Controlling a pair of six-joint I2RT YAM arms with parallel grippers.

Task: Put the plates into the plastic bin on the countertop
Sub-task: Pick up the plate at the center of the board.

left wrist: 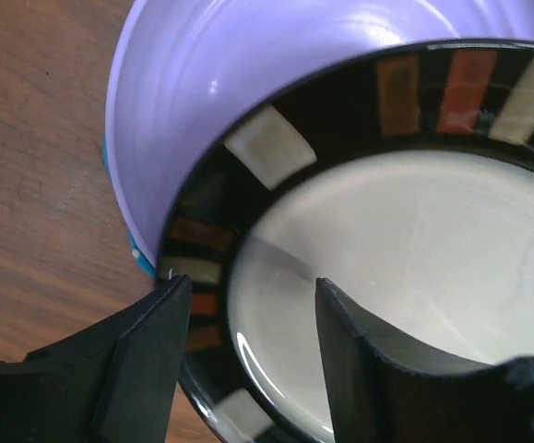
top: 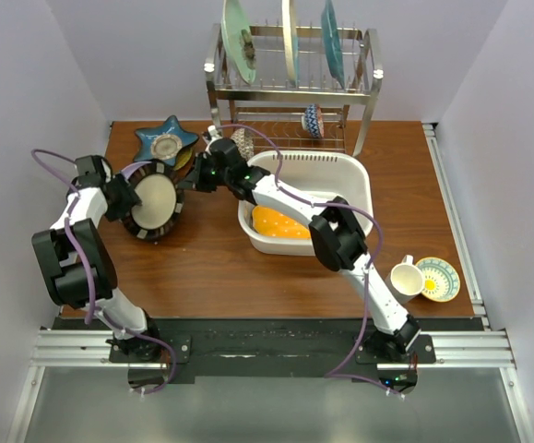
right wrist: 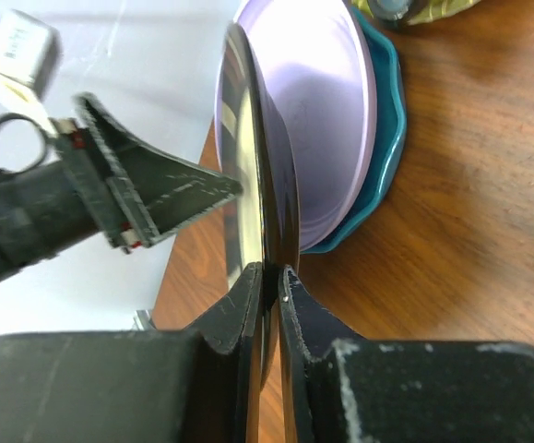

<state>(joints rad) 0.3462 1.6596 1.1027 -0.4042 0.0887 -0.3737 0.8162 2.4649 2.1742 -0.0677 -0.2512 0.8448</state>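
The fingers of my right gripper pinch only the black and cream plate's rim, so they should open and take the plate's rim deeper (top: 178, 188) while my left gripper steadies the plate.
The black patterned plate (top: 156, 205), with a cream centre and dark banded rim, stands tilted on edge at the left of the countertop (top: 202, 268). My right gripper (top: 195, 175) is shut on its rim (right wrist: 248, 166), as the right wrist view shows (right wrist: 271, 269). My left gripper (top: 124, 198) is open, and its jaws are both in front (left wrist: 253, 284) of the plate's face (left wrist: 405, 249). Behind it lie the lavender plate (right wrist: 317, 120) and a teal-blue plate (right wrist: 382, 157). The blue star plate (top: 165, 140) lies at the back left. The white plastic bin (top: 359, 180) holds an orange plate (top: 280, 224).
A steel wire rack (top: 294, 88) at the back holds three big upright plates and a small bowl (top: 313, 120). A cup (top: 405, 277) and a saucer (top: 439, 279) sit at the front right. The right arm reaches across the bin's left end.
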